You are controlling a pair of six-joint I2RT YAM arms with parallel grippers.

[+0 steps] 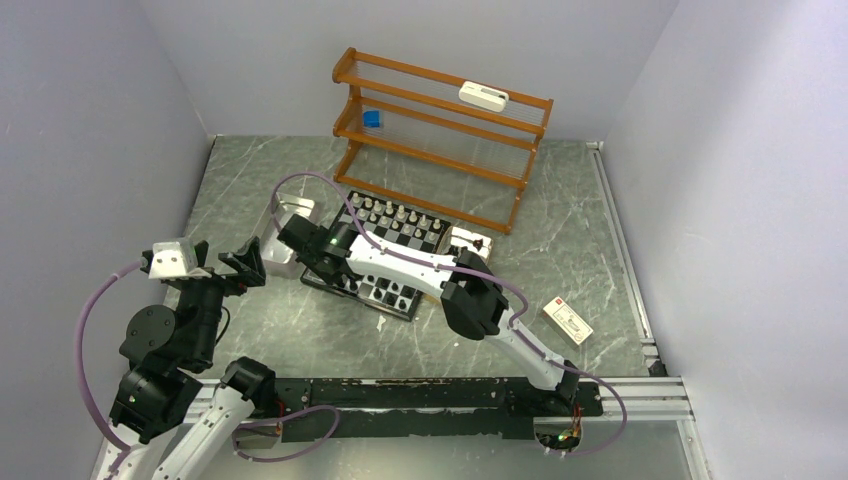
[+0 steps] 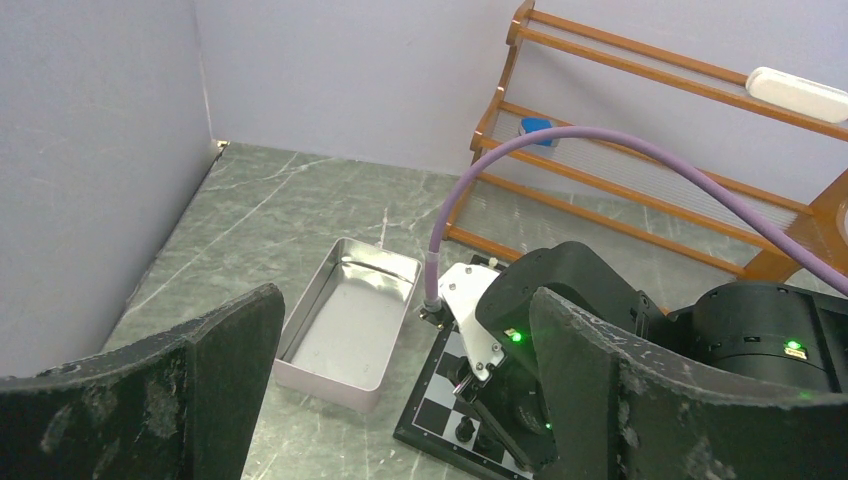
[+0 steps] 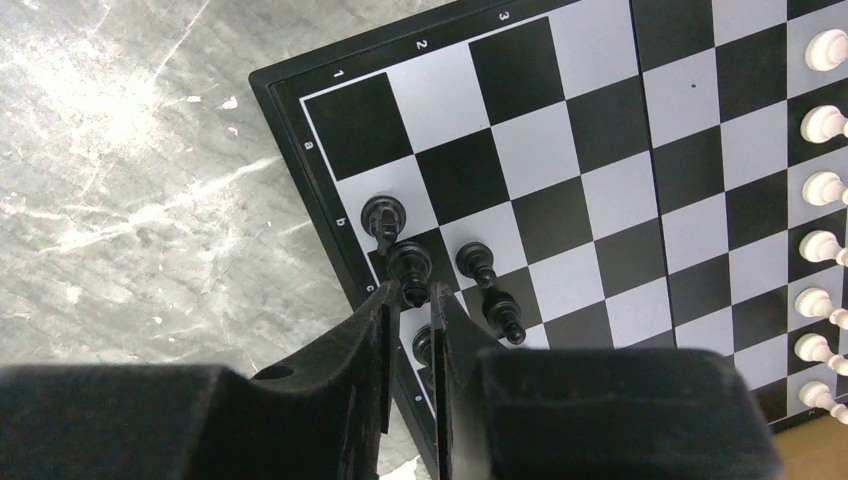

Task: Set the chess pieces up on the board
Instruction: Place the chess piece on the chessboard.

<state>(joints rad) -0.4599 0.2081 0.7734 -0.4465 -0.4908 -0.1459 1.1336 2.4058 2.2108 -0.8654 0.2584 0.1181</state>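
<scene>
I need to use my right gripper to set the black chess piece down on the dark square (image 1: 341, 283) (image 3: 414, 267) beside the letter c on the board's rim.
The board (image 1: 425, 243) lies mid-table, its dark rim and squares filling the right wrist view (image 3: 520, 140). White chess pieces (image 3: 825, 125) stand in a row along its far side (image 1: 395, 213). Black chess pieces (image 3: 476, 262) stand at the near-left corner. My right gripper (image 3: 412, 296) reaches across the board to that corner and is shut on a black chess piece (image 3: 410, 265) that stands at the rim. My left gripper (image 2: 410, 400) is open and empty, held above the table left of the board (image 2: 437, 395).
A shiny metal tray (image 1: 285, 235) sits just left of the board, empty in the left wrist view (image 2: 350, 320). A wooden rack (image 1: 440, 130) stands behind it. A small tan box (image 1: 470, 240) lies at the board's right, and a card box (image 1: 567, 320) farther right.
</scene>
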